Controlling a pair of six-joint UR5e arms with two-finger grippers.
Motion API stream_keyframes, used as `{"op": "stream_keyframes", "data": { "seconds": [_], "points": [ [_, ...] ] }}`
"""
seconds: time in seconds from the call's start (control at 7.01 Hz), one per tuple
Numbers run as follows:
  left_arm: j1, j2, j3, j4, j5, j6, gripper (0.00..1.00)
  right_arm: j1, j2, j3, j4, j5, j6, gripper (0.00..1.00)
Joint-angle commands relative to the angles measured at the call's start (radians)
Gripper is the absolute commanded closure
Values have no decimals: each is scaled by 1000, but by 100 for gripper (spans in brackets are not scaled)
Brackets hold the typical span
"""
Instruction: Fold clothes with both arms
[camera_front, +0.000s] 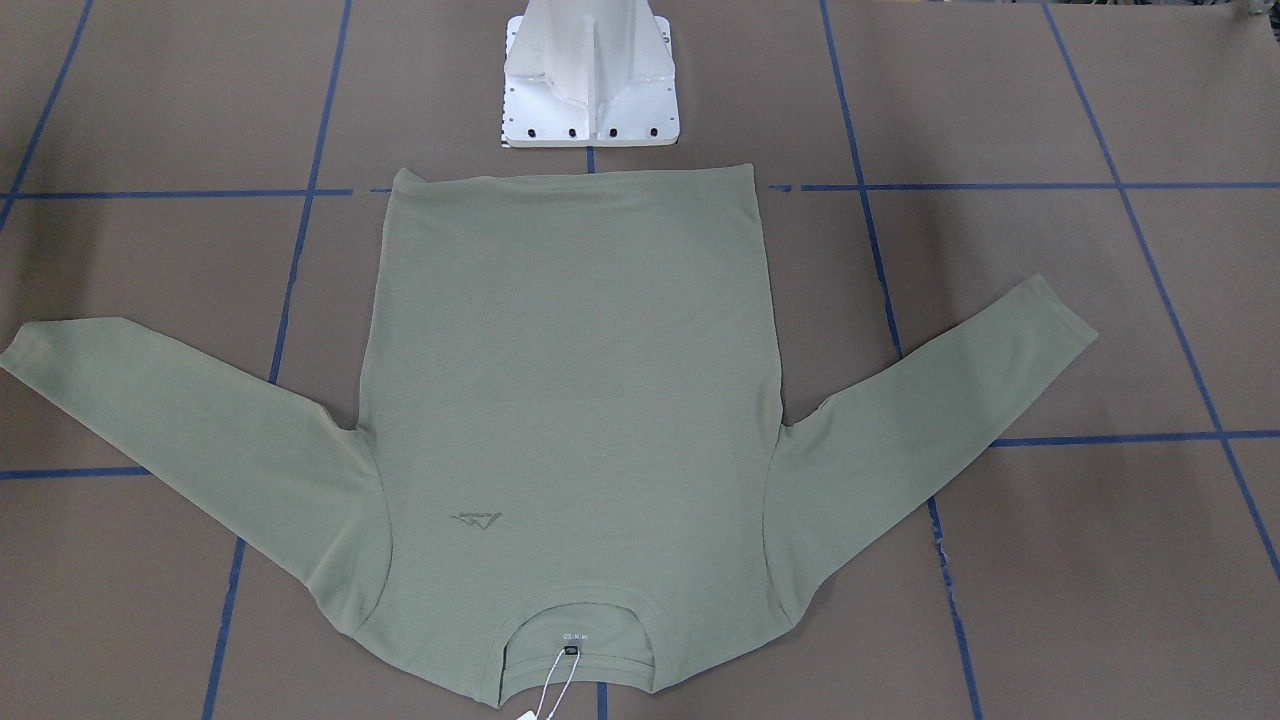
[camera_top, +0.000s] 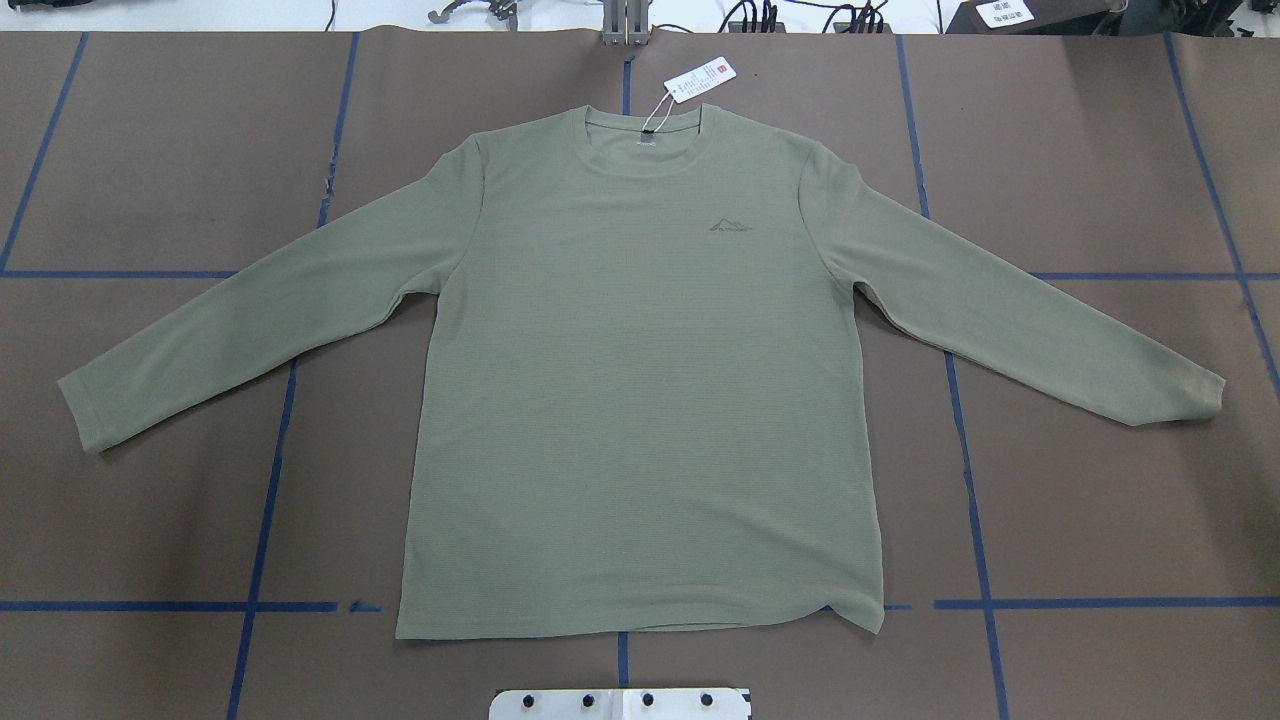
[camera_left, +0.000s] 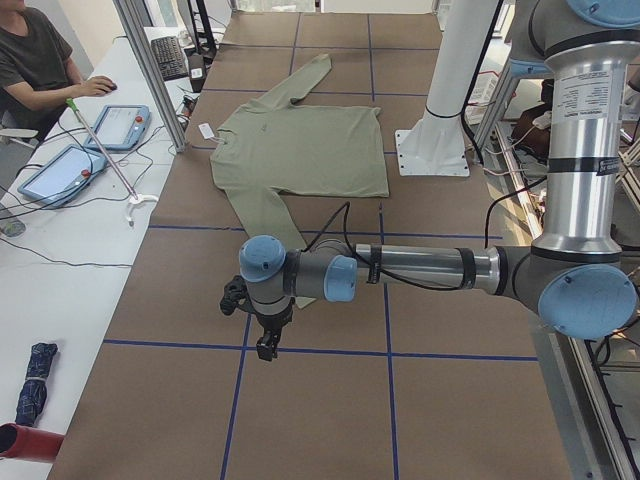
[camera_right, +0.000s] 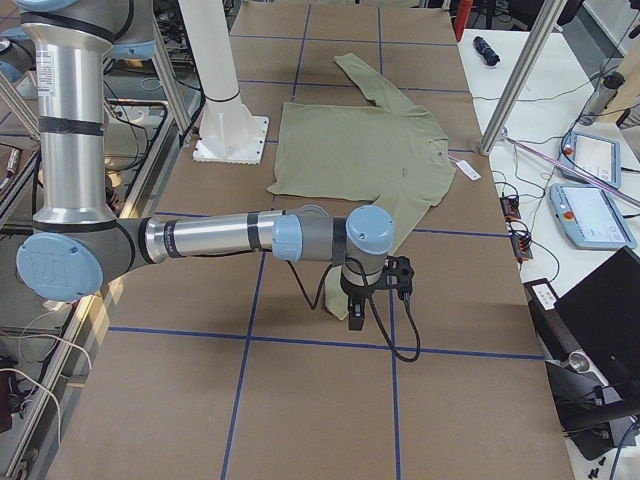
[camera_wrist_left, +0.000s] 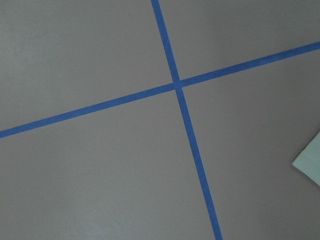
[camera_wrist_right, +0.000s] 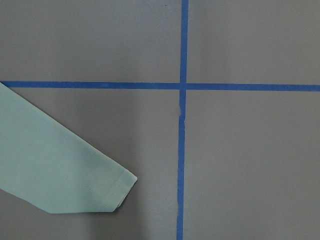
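Note:
My right gripper should go down to the sage-green shirt next. Then it should close on the cuff of the sleeve (camera_front: 34, 337) (camera_wrist_right: 107, 199) beside it, near the cuff's hem-side corner.
The sage-green long-sleeved shirt (camera_top: 640, 400) lies flat and front up on the brown table, both sleeves spread outward, its hem toward the robot base. Its white hang tag (camera_top: 700, 80) lies beyond the collar. My left gripper (camera_left: 266, 345) hangs high above the table past the near sleeve's cuff; only a cuff corner (camera_wrist_left: 310, 162) enters the left wrist view. My right gripper (camera_right: 357, 318) hangs beside the other sleeve's end, whose cuff (camera_wrist_right: 60, 170) fills the lower left of the right wrist view. Both show only in the side views, so I cannot tell whether they are open or shut.
Blue tape lines (camera_top: 270, 450) grid the table. The white pedestal base (camera_front: 590, 90) stands just behind the hem. A side table (camera_left: 60, 250) carries tablets and cables, with a seated person (camera_left: 40, 60) at it. Aluminium posts (camera_left: 150, 70) rise at the table's edge.

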Motion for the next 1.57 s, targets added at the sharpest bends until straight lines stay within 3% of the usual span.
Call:
{"op": "stream_keyframes", "data": {
  "seconds": [0.0, 0.57, 0.71, 0.86, 1.0, 1.28, 1.43],
  "points": [
    [0, 3, -6, -6, 1, 1, 0, 0, 2, -8, 0, -3, 2, 0],
    [-18, -79, -3, -22, -16, 7, 0, -9, 59, 12, 0, 0, 0, 0],
    [-12, -78, -4, -87, -19, 9, 0, -33, 53, 6, 15, 3, -1, 0],
    [-11, -33, 3, -182, -85, 3, 0, -56, 6, 0, 131, 11, 0, 0],
    [-11, -31, 5, -209, -119, 0, 0, -93, -30, -46, 326, 5, 59, 0],
    [-9, -45, 22, -212, -119, -47, 0, -252, -100, -141, 727, -47, 373, 0],
    [-9, -46, 20, -214, -120, -95, 0, -323, -135, -160, 853, -82, 487, 0]
  ]
}}
